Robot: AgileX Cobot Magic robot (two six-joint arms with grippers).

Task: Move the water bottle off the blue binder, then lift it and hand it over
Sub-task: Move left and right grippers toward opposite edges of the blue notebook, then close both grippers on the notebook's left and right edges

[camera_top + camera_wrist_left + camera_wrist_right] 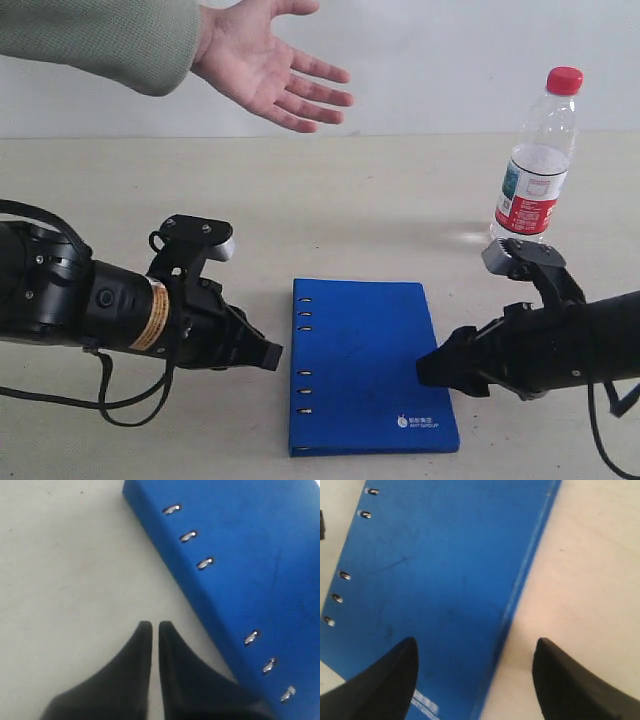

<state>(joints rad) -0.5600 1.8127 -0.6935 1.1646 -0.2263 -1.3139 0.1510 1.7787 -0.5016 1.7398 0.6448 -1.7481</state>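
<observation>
The blue binder has two groups of metal rivets with the middle of the spine [294, 351] [210, 607] between them. Next, I need to close my left gripper on that middle.
The water bottle [537, 160] stands upright on the table at the back right, off the blue binder [365, 365], red cap on top. The binder lies flat at the front centre with nothing on it. My left gripper [272, 355] is shut and empty just left of the binder's spine edge; the left wrist view shows its tips [154, 626] over bare table beside the binder [240, 555]. My right gripper [428, 368] is open and empty at the binder's right edge; the right wrist view shows it [476, 644] straddling that edge of the binder [440, 570].
A person's open hand [270, 65], palm up, reaches in from the top left, above the far side of the pale table [330, 200]. Black cables [110, 400] trail from the left arm near the front edge.
</observation>
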